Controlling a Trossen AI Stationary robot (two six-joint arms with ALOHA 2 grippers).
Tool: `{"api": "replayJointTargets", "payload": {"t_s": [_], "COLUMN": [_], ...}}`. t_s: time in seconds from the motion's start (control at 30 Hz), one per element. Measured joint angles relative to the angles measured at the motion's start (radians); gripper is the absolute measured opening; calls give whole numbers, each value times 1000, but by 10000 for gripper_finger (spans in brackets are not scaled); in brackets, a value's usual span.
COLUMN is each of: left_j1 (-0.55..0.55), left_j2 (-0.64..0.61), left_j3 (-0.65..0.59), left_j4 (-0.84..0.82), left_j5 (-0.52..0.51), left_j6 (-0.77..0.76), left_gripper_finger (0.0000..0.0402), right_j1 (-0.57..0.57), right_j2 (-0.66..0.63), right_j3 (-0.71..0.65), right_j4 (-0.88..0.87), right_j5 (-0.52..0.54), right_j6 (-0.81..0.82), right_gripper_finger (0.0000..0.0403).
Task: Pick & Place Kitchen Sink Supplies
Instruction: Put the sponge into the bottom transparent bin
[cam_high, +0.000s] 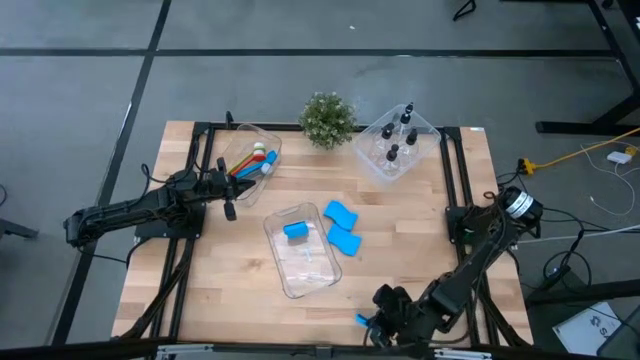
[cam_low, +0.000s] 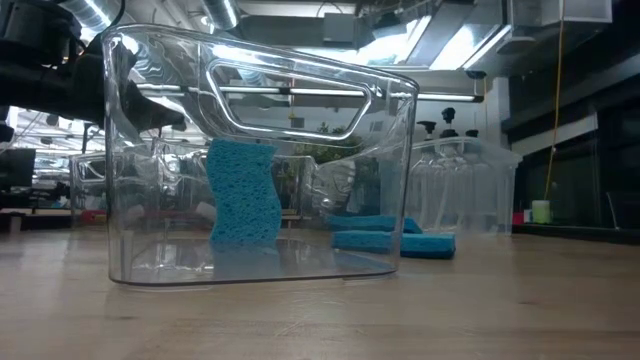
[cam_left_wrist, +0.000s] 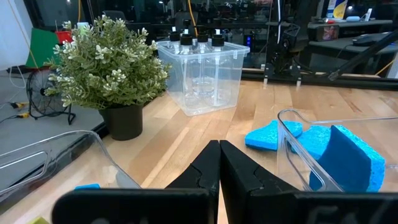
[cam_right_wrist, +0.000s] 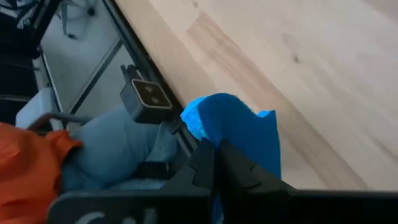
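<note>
Next, my right gripper lets go of the blue sponge piece on the bare wood (cam_high: 347, 322) between the middle clear bin and the wood's near edge.
My right gripper (cam_high: 374, 322) is over the table's near edge, shut on a small blue sponge piece (cam_right_wrist: 235, 127). A clear bin (cam_high: 300, 250) at the table's middle holds one blue sponge (cam_low: 240, 195), which stands on its edge inside. Two more blue sponges (cam_high: 343, 227) lie flat on the wood just right of that bin. Coloured brushes (cam_high: 255, 162) lie in a clear bin at the far left. Black-capped bottles (cam_high: 397, 140) stand in a clear bin at the far right. My left gripper (cam_left_wrist: 219, 149) is shut with nothing in it, level, near the brush bin. My right gripper pinches the blue sponge piece between its two fingers (cam_right_wrist: 205, 163), which come slanting down from above. The sponge's near part (cam_right_wrist: 242, 155) is in the pinch and the rest sticks out past the fingertips. It is lifted clear of the table.
A small green potted plant (cam_high: 327, 118) stands at the far edge between the brush bin and the bottle bin. Black frame rails (cam_high: 455, 190) run along both table sides. A person's orange and grey clothing (cam_right_wrist: 74, 155) shows just beyond the near edge.
</note>
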Motion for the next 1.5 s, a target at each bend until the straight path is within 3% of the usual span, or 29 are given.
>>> {"api": "replayJointTargets", "payload": {"t_s": [0.23,0.53,0.8,1.5], "left_j1": [0,0,0,0], "left_j2": [0,0,0,0], "left_j3": [0,0,0,0], "left_j4": [0,0,0,0], "left_j5": [0,0,0,0], "left_j6": [0,0,0,0], "left_gripper_finger": [2,2,2,2], "right_j1": [-66,-121,-144,-163], "right_j2": [0,0,5,33], "right_j3": [1,1,2,1], "right_j4": [1,86,127,123], "right_j5": [-151,-275,-318,-350], "right_j6": [-22,-204,-288,-304], "right_gripper_finger": [7,10,11,7]}}
